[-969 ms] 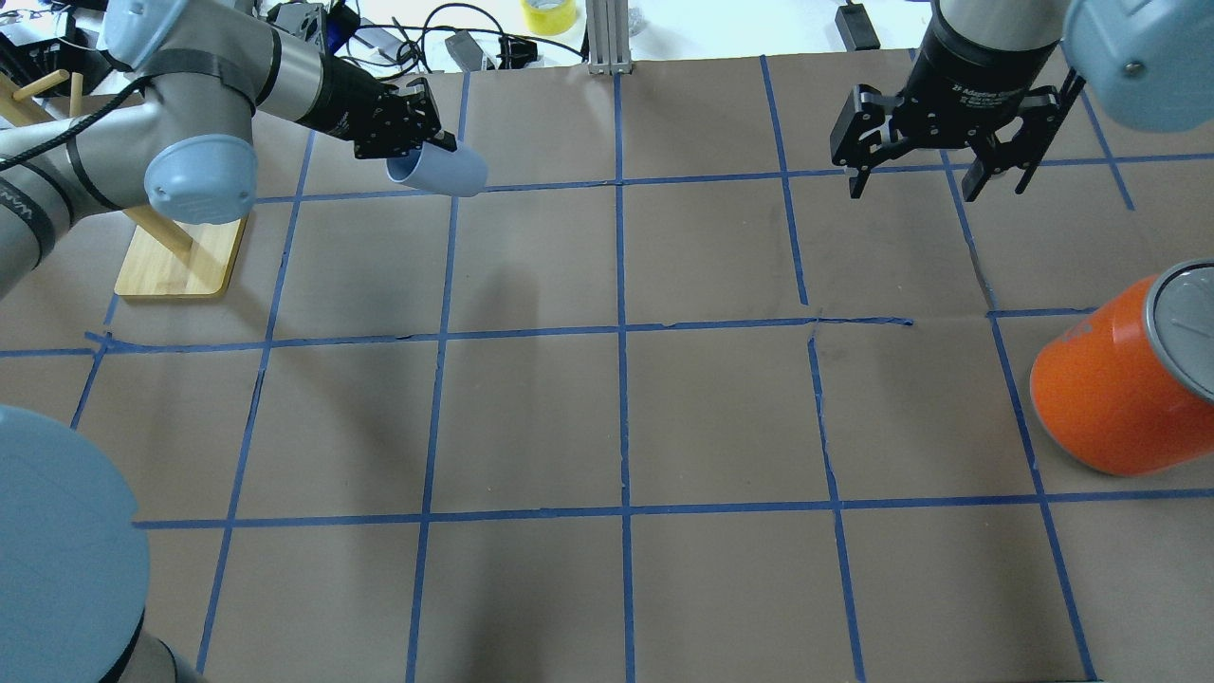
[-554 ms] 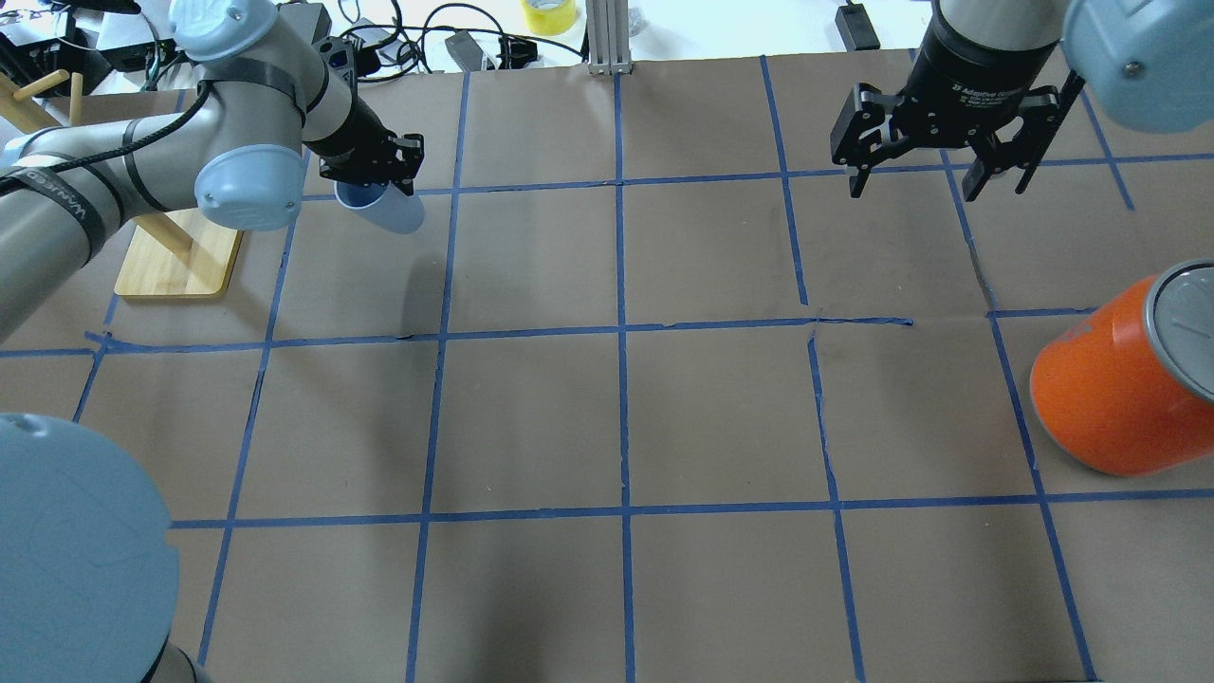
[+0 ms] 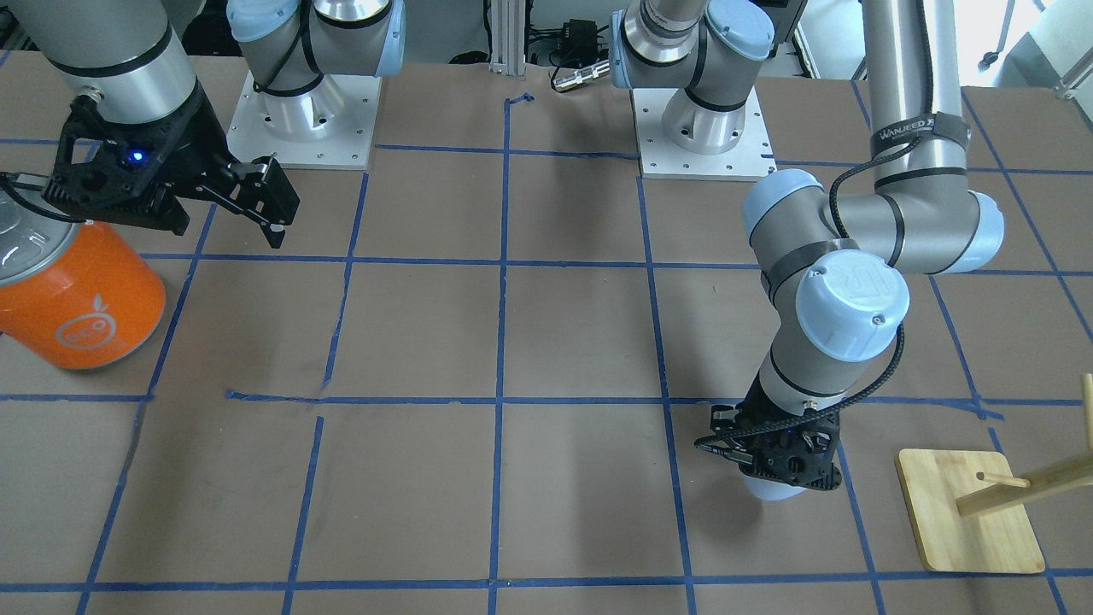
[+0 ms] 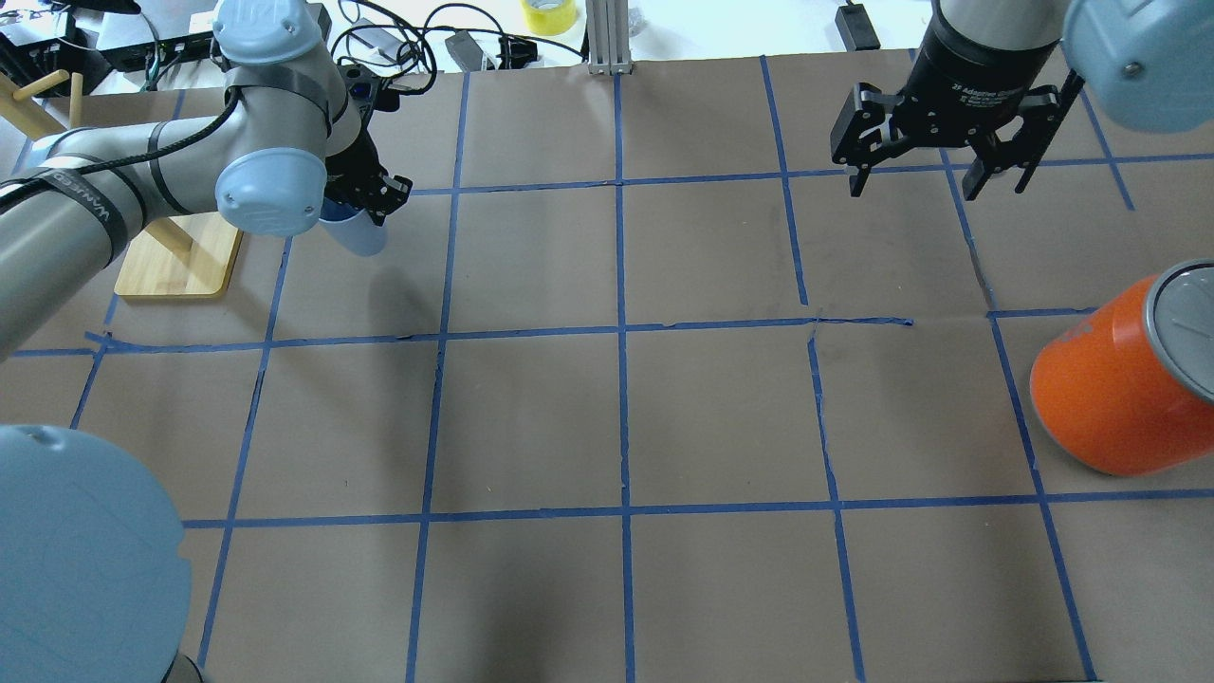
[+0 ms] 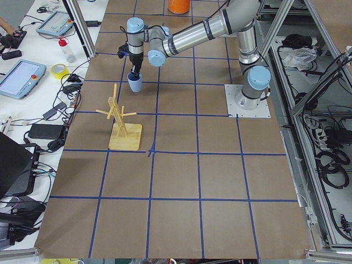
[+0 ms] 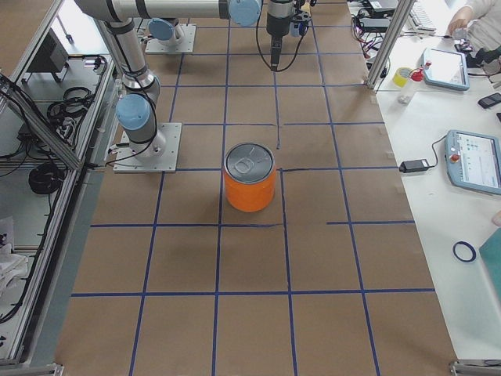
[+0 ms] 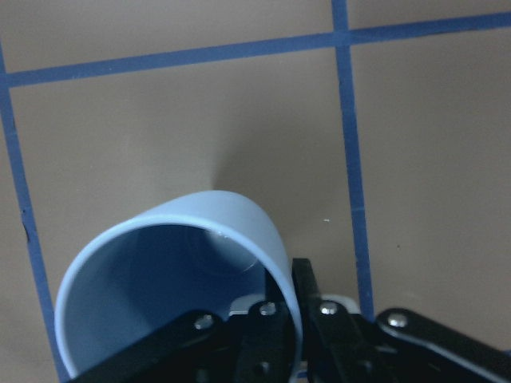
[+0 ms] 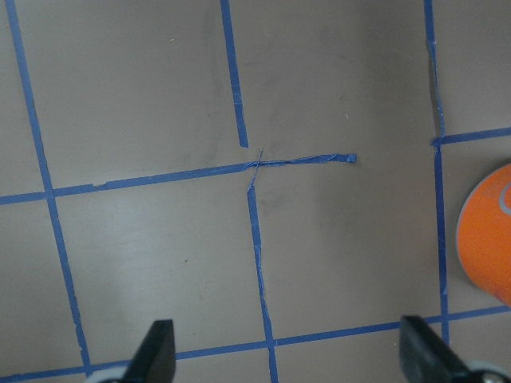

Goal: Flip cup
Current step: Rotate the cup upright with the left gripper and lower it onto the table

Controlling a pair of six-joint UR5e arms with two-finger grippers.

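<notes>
My left gripper is going to let go of the pale blue cup on the table (image 3: 779, 490) (image 7: 188, 217) between the tape lines beside the peg stand.
The pale blue cup (image 4: 360, 237) is at the table's far left, close to upright with its mouth up. My left gripper (image 4: 368, 194) is shut on its rim from above, one finger inside and one outside. The left wrist view looks into the cup (image 7: 176, 263) past the gripper (image 7: 283, 299). The cup's base (image 3: 771, 491) is low over the paper; I cannot tell if it touches. The cup also shows in the left exterior view (image 5: 134, 83). My right gripper (image 4: 934, 185) is open and empty, high over the far right of the table, and also shows in the front view (image 3: 222, 218).
A large orange can (image 4: 1110, 389) with a silver top stands at the right edge, also in the front view (image 3: 81, 295). A wooden peg stand (image 4: 175, 261) stands just left of the cup. Cables and tape rolls lie beyond the table's far edge.
My left gripper has swung left and down with the cup, turning it from lying sideways to mouth up beside the wooden stand. The right arm has not moved.
</notes>
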